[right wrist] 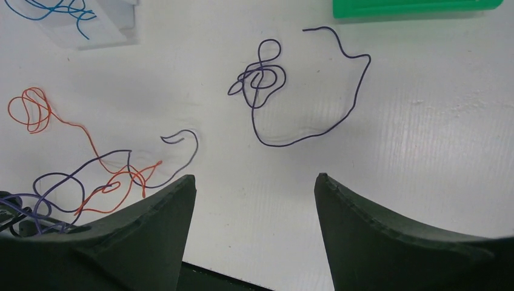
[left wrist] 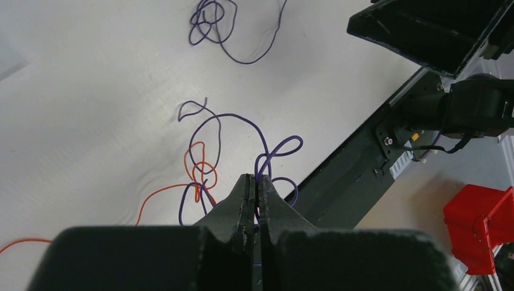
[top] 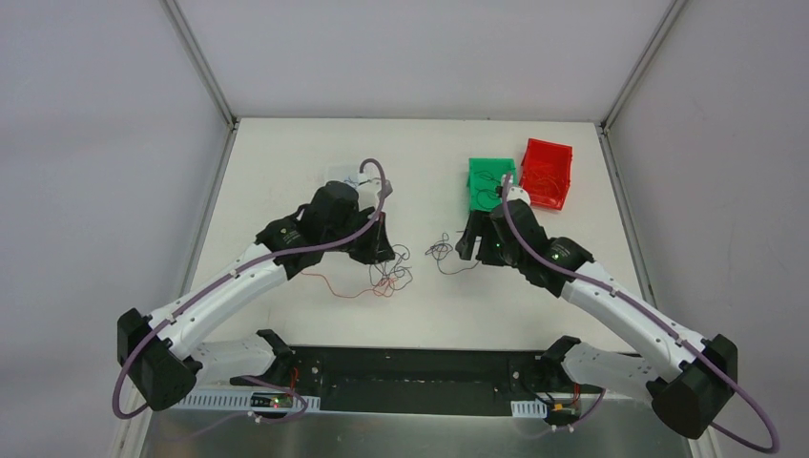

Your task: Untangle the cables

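Note:
My right gripper is to move to the tangled dark cable next, and I need to close it on a strand of that cable only, not on the red cable's loops (top: 393, 280) (right wrist: 139, 183).
A tangle (top: 392, 276) of thin dark and red cables lies at mid-table. My left gripper (top: 384, 256) is over it, shut on a loop of the dark purple-looking cable (left wrist: 262, 130), which runs up between the fingertips (left wrist: 256, 179). The red cable (left wrist: 195, 165) loops through that dark one and trails off to the left (top: 329, 285). A separate dark cable (top: 442, 250) lies curled by itself between the arms; it also shows in the right wrist view (right wrist: 267, 79). My right gripper (top: 467, 250) is open and empty (right wrist: 254, 179), hanging just right of that loose cable.
A green bin (top: 491, 181) and a red bin (top: 547, 174) stand at the back right, the green one holding thin wire. A clear box (right wrist: 79, 18) with a blue cable in it sits behind the left arm. The black base rail (top: 410, 367) runs along the near edge.

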Controlling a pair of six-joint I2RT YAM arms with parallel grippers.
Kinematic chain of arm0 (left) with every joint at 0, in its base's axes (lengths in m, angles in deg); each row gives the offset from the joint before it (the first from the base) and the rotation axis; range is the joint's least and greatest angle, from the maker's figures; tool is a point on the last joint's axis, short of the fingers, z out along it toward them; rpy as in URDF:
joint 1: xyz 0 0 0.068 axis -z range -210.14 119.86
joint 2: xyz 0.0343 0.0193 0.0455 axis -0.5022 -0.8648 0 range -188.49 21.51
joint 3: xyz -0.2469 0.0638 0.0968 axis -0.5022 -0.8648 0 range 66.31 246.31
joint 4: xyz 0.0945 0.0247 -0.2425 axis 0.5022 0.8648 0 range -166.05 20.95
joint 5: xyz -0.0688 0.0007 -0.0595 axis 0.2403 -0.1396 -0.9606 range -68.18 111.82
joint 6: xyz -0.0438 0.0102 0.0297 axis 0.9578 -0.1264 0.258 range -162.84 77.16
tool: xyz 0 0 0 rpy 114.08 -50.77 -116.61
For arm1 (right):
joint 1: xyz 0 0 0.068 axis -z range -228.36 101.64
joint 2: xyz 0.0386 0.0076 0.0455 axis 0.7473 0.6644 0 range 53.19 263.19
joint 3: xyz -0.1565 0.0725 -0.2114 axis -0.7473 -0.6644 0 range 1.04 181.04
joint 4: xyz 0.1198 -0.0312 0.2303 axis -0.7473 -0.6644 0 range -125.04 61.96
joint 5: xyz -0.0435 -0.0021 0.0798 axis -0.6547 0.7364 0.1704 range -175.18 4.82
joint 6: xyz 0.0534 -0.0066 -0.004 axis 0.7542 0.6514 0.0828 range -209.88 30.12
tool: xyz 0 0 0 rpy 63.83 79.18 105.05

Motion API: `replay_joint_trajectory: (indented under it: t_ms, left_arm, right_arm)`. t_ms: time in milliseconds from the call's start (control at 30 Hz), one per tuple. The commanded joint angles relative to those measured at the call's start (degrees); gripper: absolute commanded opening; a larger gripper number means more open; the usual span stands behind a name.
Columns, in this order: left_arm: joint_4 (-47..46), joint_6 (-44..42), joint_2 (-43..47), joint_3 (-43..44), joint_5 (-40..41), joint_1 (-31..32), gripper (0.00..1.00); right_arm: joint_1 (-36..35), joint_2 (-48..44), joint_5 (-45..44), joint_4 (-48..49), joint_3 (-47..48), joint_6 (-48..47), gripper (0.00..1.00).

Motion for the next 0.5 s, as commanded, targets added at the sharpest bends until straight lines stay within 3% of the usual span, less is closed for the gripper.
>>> replay_joint_trajectory:
  t_ms: [0, 167, 233, 300, 333, 433, 467]
  left_arm:
    - [-3.85, -1.87, -3.48, 5.01, -1.82, 2.81, 0.0]
    - [-12.42, -0.97, -4.21, 3.51, -11.32, 3.59, 0.07]
    - [-13.85, -0.56, -3.52, 2.27, -10.12, 3.67, 0.27]
    - [-13.72, -0.15, -2.67, 1.28, -7.36, 3.67, 0.61]
    - [-13.46, 0.41, -2.07, 0.57, -5.18, 3.67, 0.72]
    - [-12.64, 1.5, 0.73, -1.69, 0.86, 3.62, 0.97]
    - [-11.94, 1.67, 1.71, -2.29, 2.96, 3.65, 0.99]
  right_arm:
    - [0.61, -5.28, -2.52, 0.07, -1.42, 0.21, 0.75]
    - [0.87, -7.91, -2.78, -0.46, -2.68, -0.39, 0.75]
    - [0.92, -8.51, -2.78, -0.52, -3.08, -0.36, 0.75]
    - [0.96, -8.92, -2.75, -0.73, -3.64, -0.42, 0.75]
    - [0.94, -9.12, -2.78, -0.87, -3.89, -0.41, 0.75]
    - [0.92, -9.82, -2.56, -0.98, -4.59, -0.35, 0.75]
    - [0.94, -9.97, -2.43, -0.96, -4.74, -0.33, 0.75]
